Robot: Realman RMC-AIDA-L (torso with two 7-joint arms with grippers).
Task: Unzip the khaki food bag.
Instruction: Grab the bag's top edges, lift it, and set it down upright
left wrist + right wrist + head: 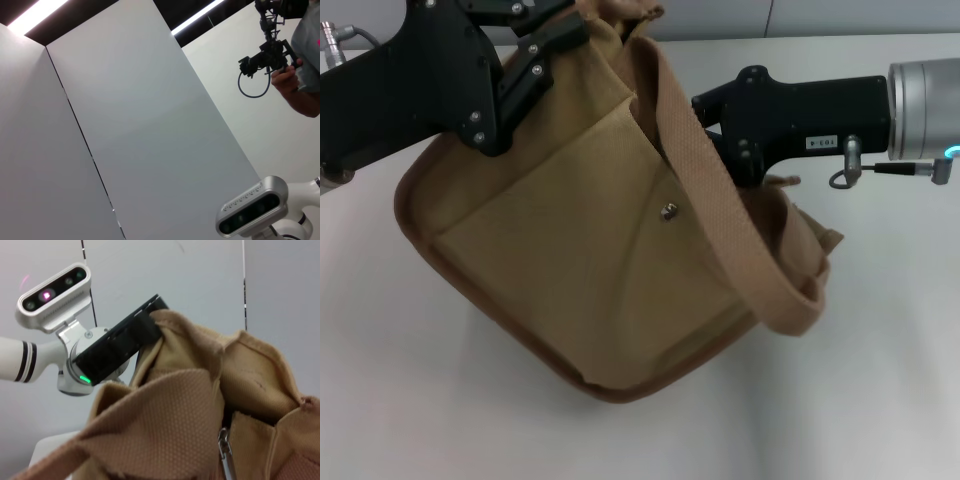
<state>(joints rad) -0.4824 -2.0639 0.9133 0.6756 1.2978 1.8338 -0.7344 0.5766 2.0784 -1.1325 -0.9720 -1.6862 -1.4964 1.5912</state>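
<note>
The silver zipper pull hangs free of my right fingers, so my right gripper needs to open and take the pull [228,462] before drawing it along the bag.
The khaki food bag [570,260] hangs tilted over the white table [880,380], its front pocket with the metal snap [668,211] facing me. A wide webbing handle [720,210] drapes across its right side. My left gripper [552,45] is at the bag's top left corner and is shut on the top edge. My right gripper [715,115] is at the bag's top right, its tip hidden behind the handle. The right wrist view shows the bag's top fabric [200,400], the silver zipper pull [225,450] hanging free, and the left gripper [142,327] on the bag's corner.
The left wrist view points away from the bag at grey wall panels [150,125], the robot's right wrist camera [252,205] and a person's hand holding a black device [272,55]. White table lies all around the bag.
</note>
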